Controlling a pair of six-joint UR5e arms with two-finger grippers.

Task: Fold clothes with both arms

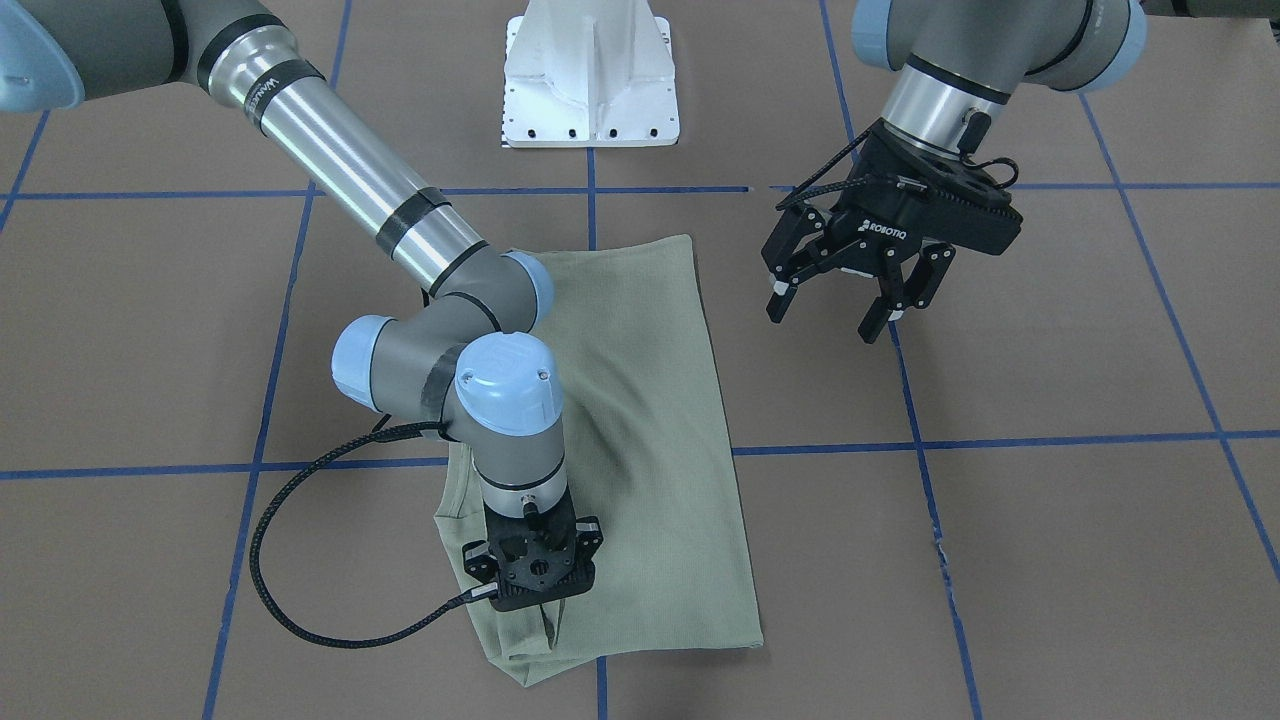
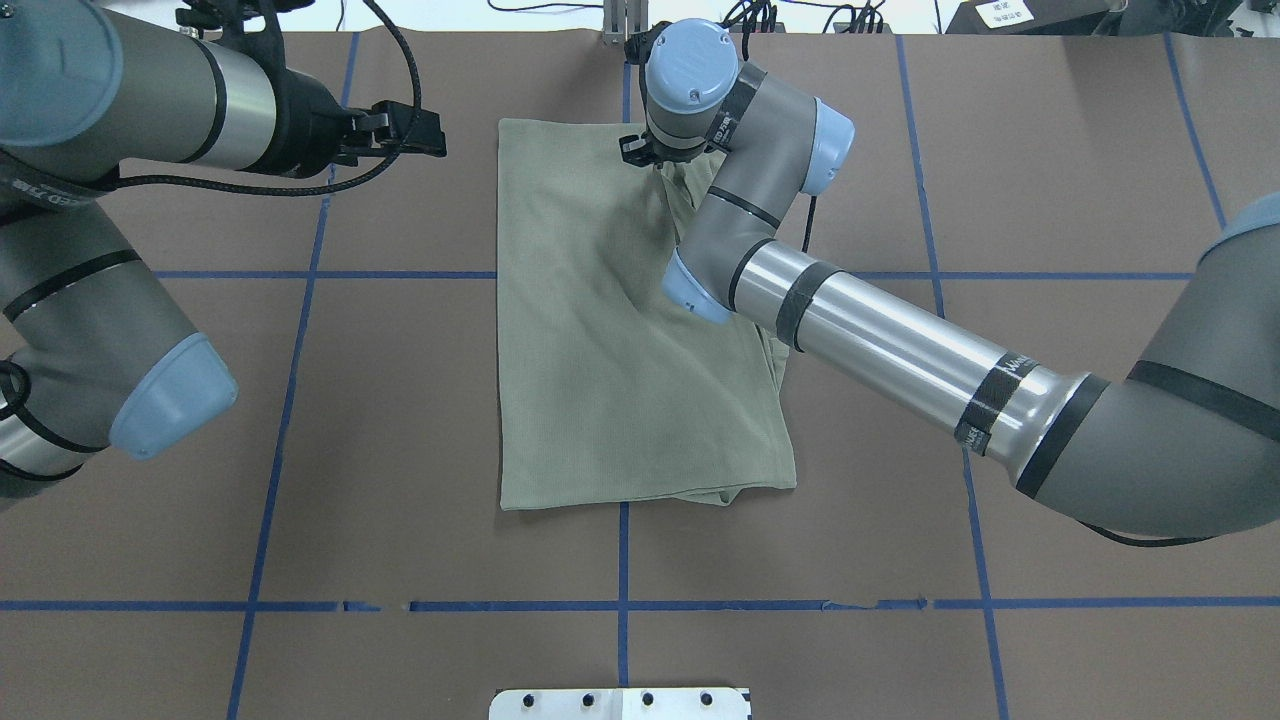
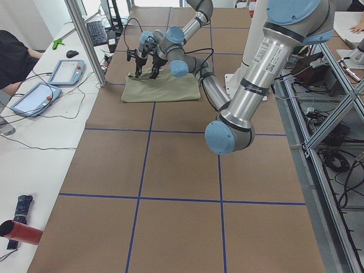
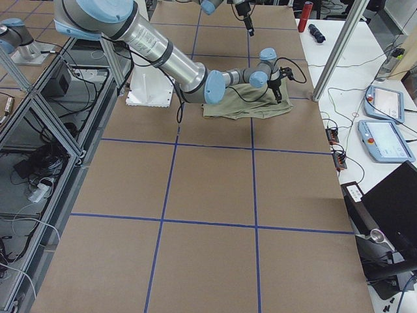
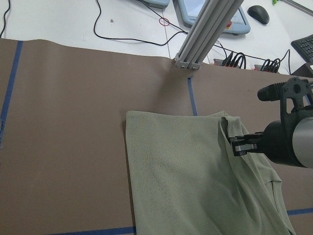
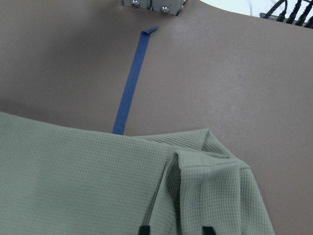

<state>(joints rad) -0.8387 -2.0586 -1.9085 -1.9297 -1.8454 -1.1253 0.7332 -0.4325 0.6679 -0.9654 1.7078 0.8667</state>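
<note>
The shirt's top layer bunches into a fold short of the shirt's corner, so next my right gripper opens, pinches the fold's edge [image 6: 165, 193] and pulls the layer out flat.
The sage-green shirt [image 2: 600, 350] lies folded into a tall rectangle mid-table; it also shows in the front view [image 1: 650, 420]. My right gripper [image 1: 543, 612] points down at the shirt's far edge, on the robot's right. It is shut on a pinch of fabric, which rises in a tented ridge [image 5: 230, 132]. The right wrist view shows the bunched cloth [image 6: 195, 166] between its fingertips [image 6: 143, 229]. My left gripper [image 1: 825, 320] is open and empty. It hovers above bare table beside the shirt's far left part, and also shows in the overhead view [image 2: 425, 130].
The white pedestal base [image 1: 592, 75] stands at the robot's edge of the table. Blue tape lines [image 2: 622, 560] grid the brown table. An aluminium post [image 5: 203, 34] stands just past the shirt's far edge. The right arm's black cable [image 1: 262, 560] loops beside the shirt.
</note>
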